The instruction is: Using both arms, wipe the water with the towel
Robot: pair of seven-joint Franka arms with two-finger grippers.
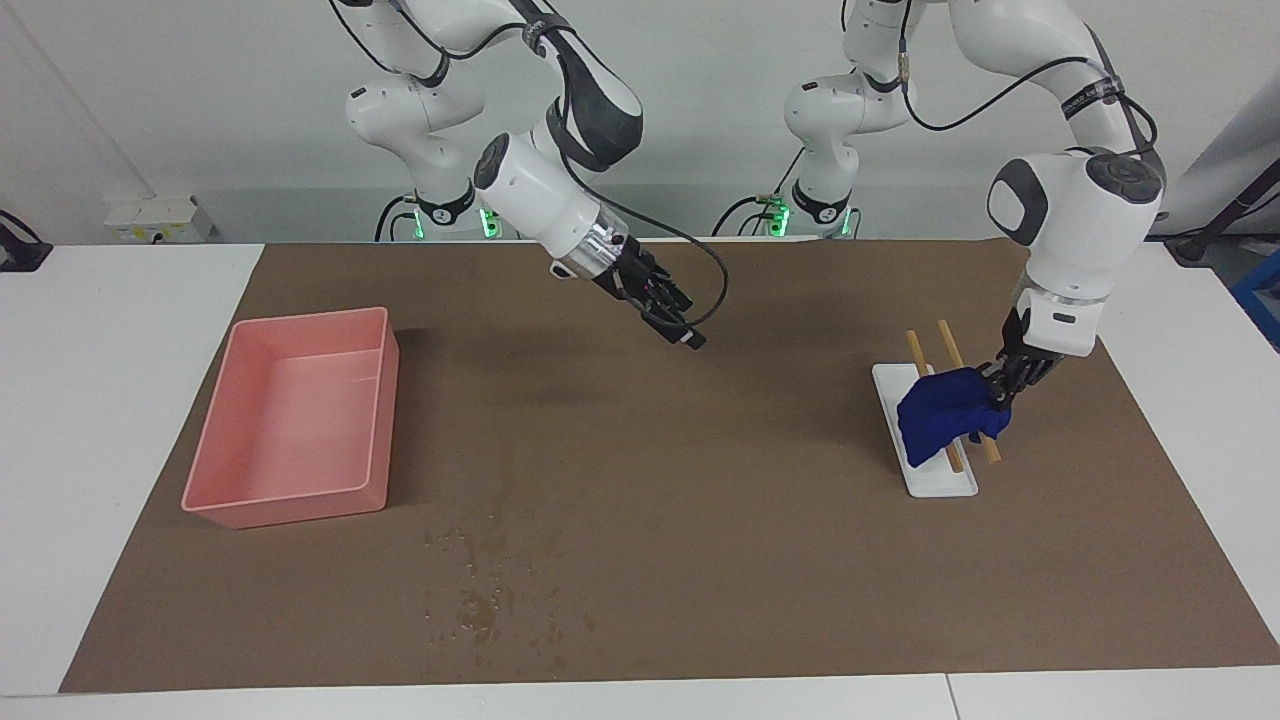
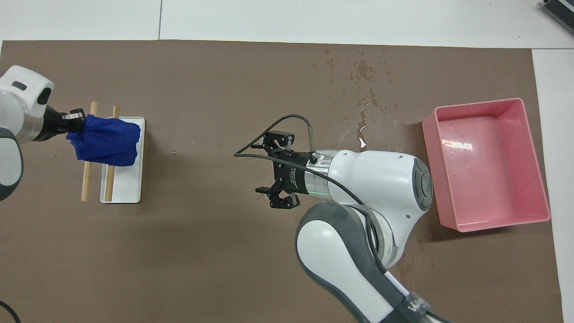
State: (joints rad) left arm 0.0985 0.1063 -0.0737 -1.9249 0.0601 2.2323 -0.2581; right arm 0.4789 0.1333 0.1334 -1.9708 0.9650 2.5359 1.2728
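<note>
The blue towel hangs over the rack's wooden rods with my left gripper low at its edge, so I will grab its upper fold [image 1: 963,380] and lift it clear.
The blue towel [image 1: 940,415] [image 2: 105,141] lies bunched over the wooden rods and the white base of the rack at the left arm's end of the mat. My left gripper [image 1: 1003,383] [image 2: 74,123] is low at the towel's end, shut on a gathered corner of the cloth. My right gripper [image 1: 680,325] [image 2: 276,168] hangs open and holds nothing, above the middle of the mat. The water [image 1: 480,590] [image 2: 363,89] is a scatter of dark wet specks on the mat, farther from the robots than the pink tray's corner and apart from both grippers.
A pink tray [image 1: 290,500] [image 2: 489,104] stands at the right arm's end of the brown mat. The rack's white base [image 1: 945,485] [image 2: 123,193] carries two wooden rods [image 1: 915,350] [image 2: 85,179] under the towel.
</note>
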